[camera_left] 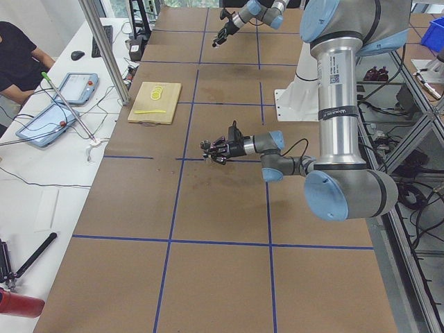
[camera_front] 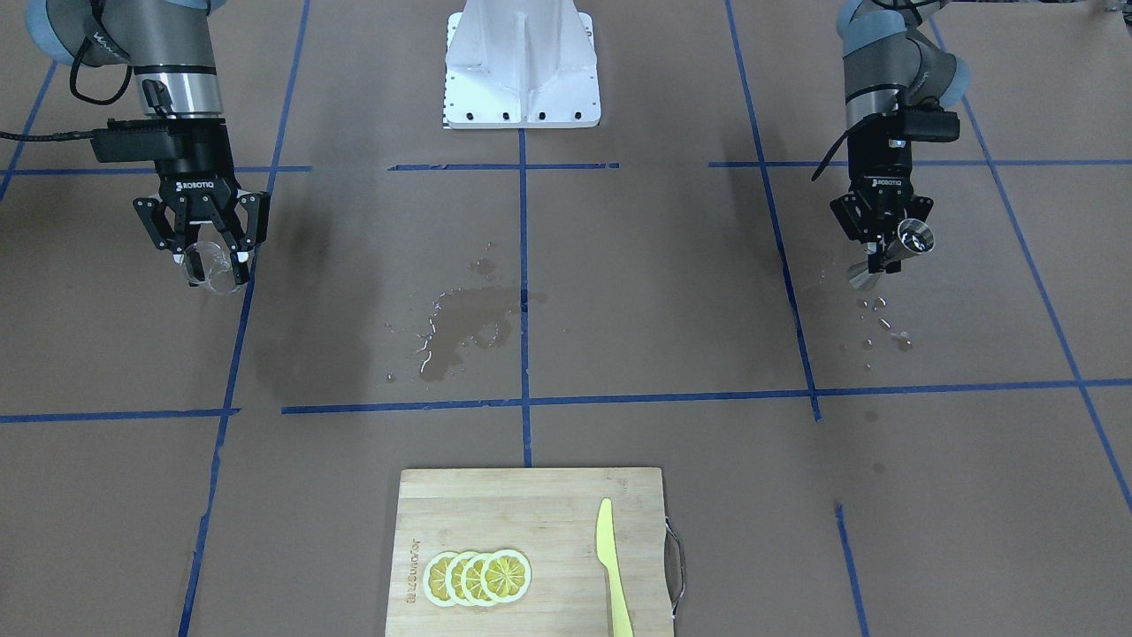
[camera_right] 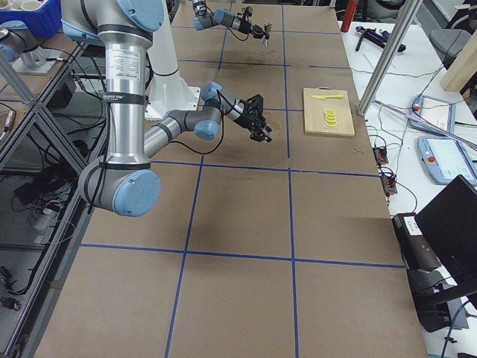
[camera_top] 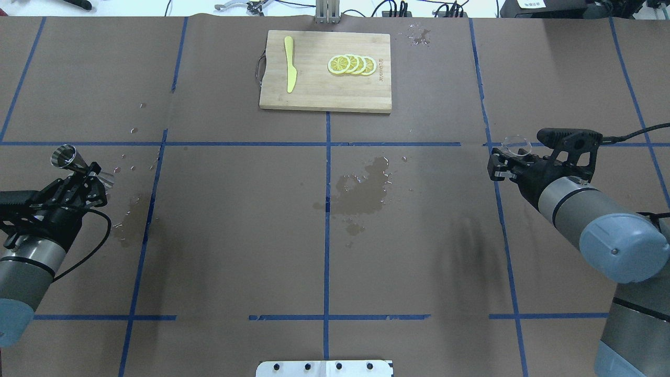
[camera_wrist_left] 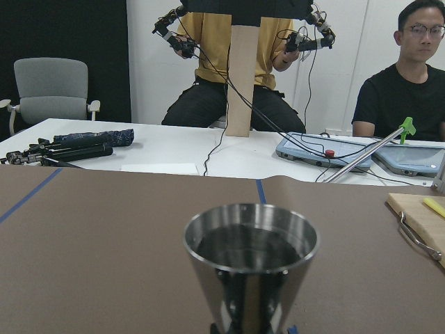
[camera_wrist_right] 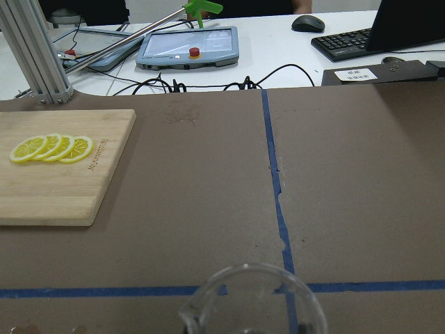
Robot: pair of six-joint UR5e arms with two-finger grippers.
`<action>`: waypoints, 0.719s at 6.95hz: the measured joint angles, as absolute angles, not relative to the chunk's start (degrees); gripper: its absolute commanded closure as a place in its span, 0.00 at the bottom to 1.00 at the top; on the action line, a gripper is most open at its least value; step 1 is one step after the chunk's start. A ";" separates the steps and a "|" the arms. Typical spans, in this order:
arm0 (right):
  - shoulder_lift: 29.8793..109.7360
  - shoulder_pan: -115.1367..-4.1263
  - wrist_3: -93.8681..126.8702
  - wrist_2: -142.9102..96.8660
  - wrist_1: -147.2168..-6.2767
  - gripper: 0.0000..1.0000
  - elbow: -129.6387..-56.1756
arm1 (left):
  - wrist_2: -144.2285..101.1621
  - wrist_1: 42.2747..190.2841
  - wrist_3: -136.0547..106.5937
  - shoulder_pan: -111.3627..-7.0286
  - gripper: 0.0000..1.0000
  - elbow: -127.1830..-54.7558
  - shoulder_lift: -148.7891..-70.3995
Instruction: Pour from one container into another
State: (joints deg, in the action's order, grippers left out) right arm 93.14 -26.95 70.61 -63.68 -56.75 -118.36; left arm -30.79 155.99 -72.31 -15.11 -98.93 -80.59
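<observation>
Next, I release the silver jigger from my left gripper on the long blue line [camera_front: 803,286] beside the small water drops.
The small clear glass cup [camera_front: 210,268] hangs above the table with my right gripper [camera_front: 212,257] shut on it; it also shows in the overhead view [camera_top: 515,142] and at the bottom of the right wrist view [camera_wrist_right: 254,303]. I cannot tell whether it holds liquid. My left gripper [camera_front: 889,252] is shut on the narrow waist of the silver hourglass jigger [camera_front: 914,237]. The jigger [camera_top: 65,157] is off the table at the far left of the overhead view. In the left wrist view the jigger [camera_wrist_left: 250,254] stands mouth up, dark inside. The two grippers are far apart.
A wooden cutting board [camera_top: 314,91] at the far middle edge carries lemon slices [camera_top: 352,64] and a yellow knife [camera_top: 290,70]. Wet patches lie at the table's centre [camera_top: 366,191] and near the left gripper [camera_top: 128,217]. People sit beyond the table's far edge [camera_wrist_left: 410,76].
</observation>
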 measured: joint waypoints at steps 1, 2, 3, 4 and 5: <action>93.34 -26.49 71.54 -63.51 -56.33 1.00 -118.36 | -27.21 155.92 -72.69 -12.72 1.00 -96.68 -81.65; 93.39 -26.10 72.97 -63.45 -56.16 1.00 -118.38 | -25.48 155.84 -72.77 -11.03 1.00 -95.01 -83.10; 93.42 -25.87 73.76 -63.40 -56.10 1.00 -118.38 | -24.87 155.78 -72.62 -10.10 1.00 -93.18 -84.90; 93.45 -25.71 74.07 -63.38 -56.10 1.00 -118.39 | -24.69 155.75 -72.35 -9.67 1.00 -91.16 -87.02; 93.49 -25.42 74.39 -63.37 -56.13 1.00 -118.39 | -24.66 155.75 -72.14 -9.47 1.00 -89.74 -88.43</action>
